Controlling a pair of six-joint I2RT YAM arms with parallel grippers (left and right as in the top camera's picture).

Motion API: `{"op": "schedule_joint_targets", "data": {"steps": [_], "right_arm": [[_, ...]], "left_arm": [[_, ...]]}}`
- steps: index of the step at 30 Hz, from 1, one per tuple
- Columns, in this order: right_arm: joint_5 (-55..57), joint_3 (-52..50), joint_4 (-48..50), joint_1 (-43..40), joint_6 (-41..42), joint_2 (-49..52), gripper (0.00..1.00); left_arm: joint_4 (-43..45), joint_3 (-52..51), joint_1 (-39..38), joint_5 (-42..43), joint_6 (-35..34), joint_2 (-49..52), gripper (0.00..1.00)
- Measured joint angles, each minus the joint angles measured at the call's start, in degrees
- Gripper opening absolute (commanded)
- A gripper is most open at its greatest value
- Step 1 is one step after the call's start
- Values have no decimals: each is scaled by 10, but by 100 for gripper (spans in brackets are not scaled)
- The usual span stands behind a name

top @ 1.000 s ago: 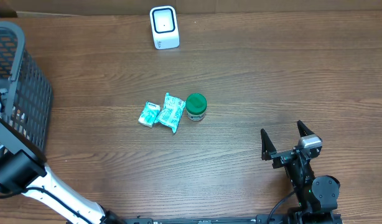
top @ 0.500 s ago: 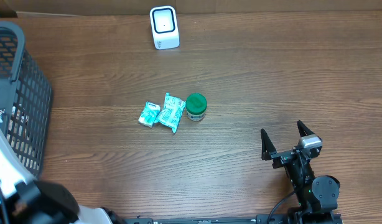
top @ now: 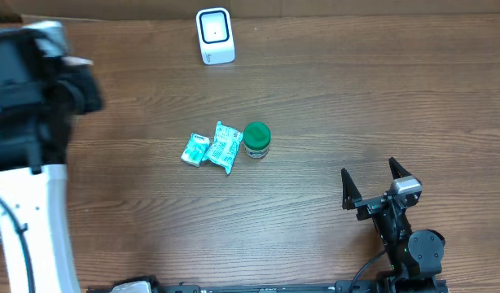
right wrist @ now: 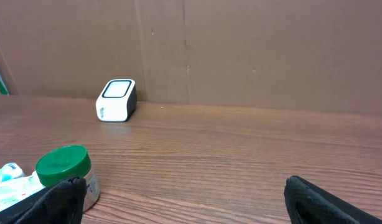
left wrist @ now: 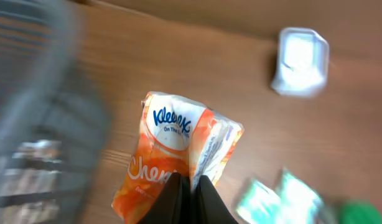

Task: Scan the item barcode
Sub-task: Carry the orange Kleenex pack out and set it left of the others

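Next, I let go of the orange Kleenex tissue pack with my left gripper next to the smaller teal packet, away from the green-lidded jar (top: 175, 149) (left wrist: 226, 195). The pack is now in the air above the table.
My left gripper (left wrist: 190, 182) is shut on an orange Kleenex tissue pack (left wrist: 172, 146), pinching its lower edge, and holds it in the air above the left part of the table. The pack's printed front faces the left wrist camera; no barcode shows on it. The white scanner (top: 215, 35) stands at the table's far edge, blurred at the upper right in the left wrist view (left wrist: 300, 61). In the overhead view the left arm (top: 34, 89) hides the pack. My right gripper (top: 380, 185) rests open and empty at the near right.
A green-lidded jar (top: 256, 139) and two teal packets (top: 225, 146) (top: 195, 150) lie mid-table. The jar (right wrist: 63, 171) sits well to the left of the right gripper. A dark wire basket (left wrist: 35, 124) shows blurred on the left. A cardboard wall (right wrist: 241, 50) backs the table.
The left arm has swung up from the near left by the basket and now covers the basket in the overhead view. The right arm has not moved.
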Motion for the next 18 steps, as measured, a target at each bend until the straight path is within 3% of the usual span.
{"op": "schedule_joint_targets", "data": {"steps": [6,18], "right_arm": [[0,0,0,0,0,0,100],[0,0,0,0,0,0,100]], "left_arm": [[12,-89,-94,8,-24,15,4],[177,-323,-123,10,-81,97,4]]}}
